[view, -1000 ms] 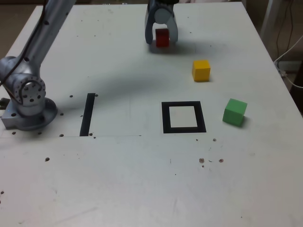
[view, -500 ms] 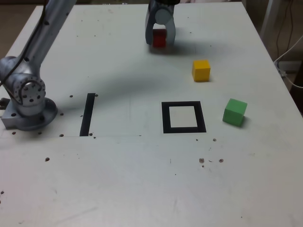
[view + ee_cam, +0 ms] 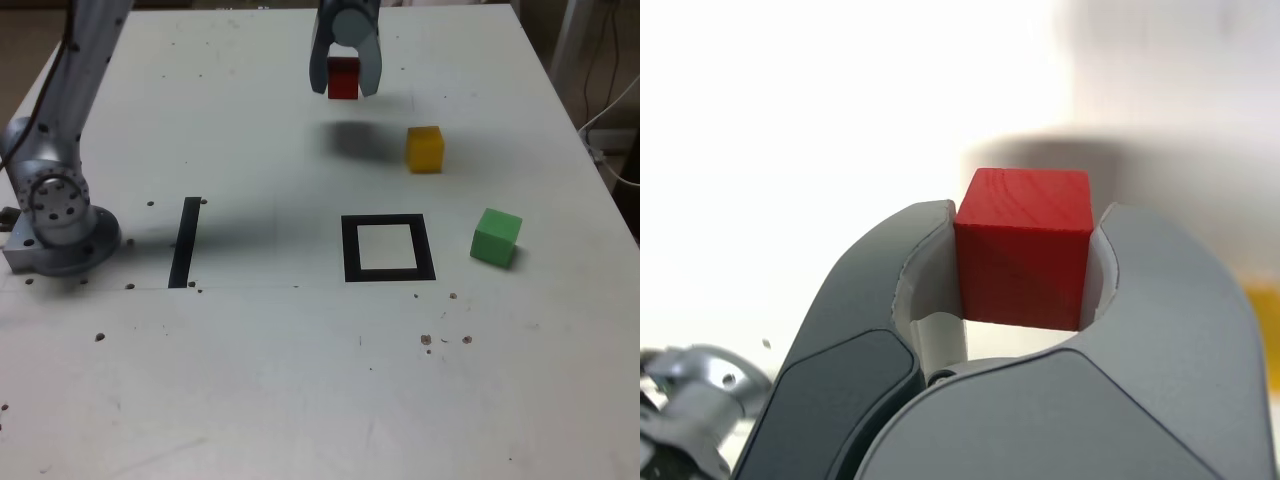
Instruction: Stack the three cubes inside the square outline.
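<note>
Next, my gripper releases the red cube, now held above the table's far part, on the white centre of the black square outline [image 3: 387, 242], beside the green cube.
My gripper [image 3: 343, 80] is shut on the red cube [image 3: 343, 76] and holds it above the far part of the table, its shadow on the surface below. In the wrist view the red cube [image 3: 1025, 245] sits squeezed between both grey fingers [image 3: 890, 290] of the gripper [image 3: 1025, 260]. The yellow cube [image 3: 425, 148] rests on the table to the exterior view's right of the gripper. The green cube [image 3: 496, 237] lies nearer, just right of the square outline [image 3: 387, 248], a black tape frame with a white centre that holds nothing.
A straight black tape strip [image 3: 185, 241] lies left of the outline. The arm's grey base [image 3: 58, 215] stands at the exterior view's left edge. Cables [image 3: 612, 110] hang beyond the table's right edge.
The jaws stayed closed on the red cube, and the gripper has lifted it off the table; a shadow now shows beneath it.
</note>
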`<state>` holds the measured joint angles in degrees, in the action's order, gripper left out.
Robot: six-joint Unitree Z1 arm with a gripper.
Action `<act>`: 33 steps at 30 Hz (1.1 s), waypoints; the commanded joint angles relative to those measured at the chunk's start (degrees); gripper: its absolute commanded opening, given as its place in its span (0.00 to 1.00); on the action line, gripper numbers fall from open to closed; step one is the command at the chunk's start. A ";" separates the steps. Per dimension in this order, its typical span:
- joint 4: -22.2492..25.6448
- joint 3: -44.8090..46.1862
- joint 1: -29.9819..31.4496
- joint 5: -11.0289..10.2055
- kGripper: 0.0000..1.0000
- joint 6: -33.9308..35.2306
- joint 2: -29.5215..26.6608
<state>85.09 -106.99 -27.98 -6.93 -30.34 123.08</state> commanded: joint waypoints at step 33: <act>-15.47 21.27 30.36 11.24 0.31 24.25 -8.98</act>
<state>69.90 -85.27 1.90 4.06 -6.34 113.45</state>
